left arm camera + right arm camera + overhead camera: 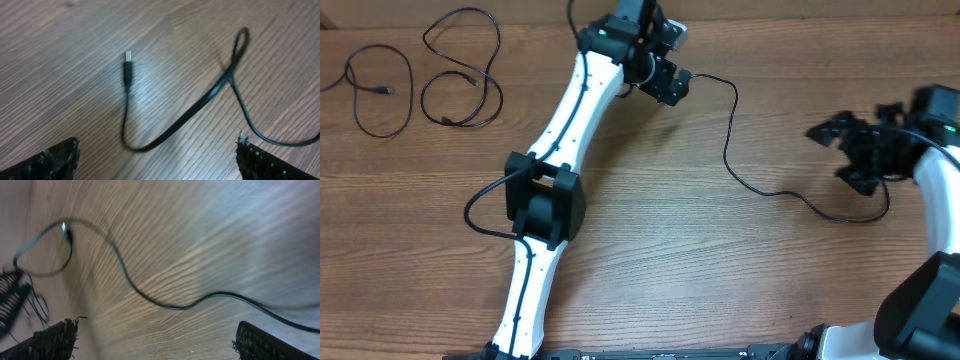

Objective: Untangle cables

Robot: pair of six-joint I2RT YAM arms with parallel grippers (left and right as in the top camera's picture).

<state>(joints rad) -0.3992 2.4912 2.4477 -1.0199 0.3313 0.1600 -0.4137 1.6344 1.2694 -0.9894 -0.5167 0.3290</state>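
The robot's right gripper will close on the bend [865,221] near the loose end of the black cable that runs from beside the left gripper.
Three thin black cables lie apart on the wooden table. One small loop [378,92] is at the far left and a second loop [463,72] lies beside it. The third cable [727,140] runs from beside my left gripper [672,86] down and right to under my right gripper [837,155]. In the left wrist view its plug end [128,62] lies on the table ahead of the open, empty fingers [157,160]. In the right wrist view the same cable [165,305] curves across the table above the open, empty fingers [155,340].
The left arm's white links and black elbow joint [545,200] stretch across the table's middle, with its own thicker black cable looping at the elbow. The right arm [940,190] stands at the right edge.
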